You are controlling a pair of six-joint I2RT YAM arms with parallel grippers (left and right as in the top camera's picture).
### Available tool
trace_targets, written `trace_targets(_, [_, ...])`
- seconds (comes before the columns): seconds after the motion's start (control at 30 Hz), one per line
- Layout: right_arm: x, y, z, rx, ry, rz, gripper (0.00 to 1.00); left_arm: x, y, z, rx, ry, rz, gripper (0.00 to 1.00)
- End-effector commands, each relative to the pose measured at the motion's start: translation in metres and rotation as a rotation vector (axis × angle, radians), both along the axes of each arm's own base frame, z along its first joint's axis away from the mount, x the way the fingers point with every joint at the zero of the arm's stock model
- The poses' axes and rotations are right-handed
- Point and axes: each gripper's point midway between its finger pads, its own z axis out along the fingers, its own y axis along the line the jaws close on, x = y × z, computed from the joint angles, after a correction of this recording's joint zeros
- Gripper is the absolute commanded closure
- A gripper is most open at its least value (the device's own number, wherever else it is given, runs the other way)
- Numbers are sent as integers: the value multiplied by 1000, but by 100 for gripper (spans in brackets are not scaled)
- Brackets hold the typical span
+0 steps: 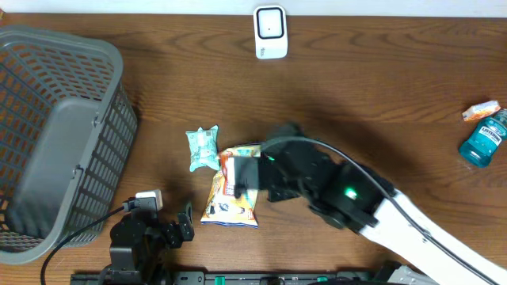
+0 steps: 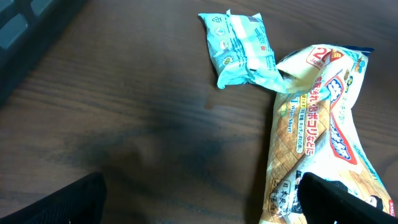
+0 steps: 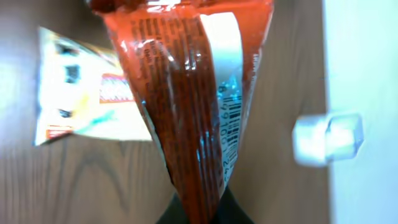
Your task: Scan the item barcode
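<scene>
My right gripper needs to let go of the red-orange packet across the yellow wiper sheet pack's edge (image 1: 261, 169), on the side of the pack away from the teal packet.
My right gripper (image 1: 247, 177) is shut on a red-orange packet (image 3: 186, 93), held above the table. The packet's barcode (image 3: 233, 127) shows on its white seam strip in the right wrist view. The fingertips pinch its lower end (image 3: 202, 210). The white scanner (image 1: 270, 32) stands at the table's far edge, and it appears blurred (image 3: 328, 138) to the right of the packet. My left gripper (image 2: 208, 208) is open low over the table near the front edge, with nothing between its fingers (image 2: 74, 199).
A yellow wiper sheet pack (image 1: 230, 206) lies under the right gripper, and a teal packet (image 1: 203, 148) lies beside it. A grey basket (image 1: 55, 134) fills the left side. A blue mouthwash bottle (image 1: 483, 141) and a small orange packet (image 1: 481, 111) sit far right.
</scene>
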Motion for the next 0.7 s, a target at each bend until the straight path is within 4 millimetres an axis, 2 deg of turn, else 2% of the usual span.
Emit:
trace_targets(0.0, [-50,18,46,126,-100,405,99,-8,-1,-16,-6,65,-2,2])
trace_targets(0.13, [-78,17,69,221,-114,527,99,-8,-1,-16,-6,65,-2,2])
trace_targets(0.23, [-91,18,76,266,-93,577,99,-8,-1,-16,-6,65,-2,2])
trace_targets(0.47, [-93,17,70,252,-64,580,99,-8,-1,-16,-6,65,-2,2])
trace_targets(0.57, [-80,17,63,237,-36,518,99,-8,-1,-16,-6,65,-2,2])
trace_targets(0.67, [-41,16,50,238,54,273,99,-8,-1,-16,-6,65,-2,2])
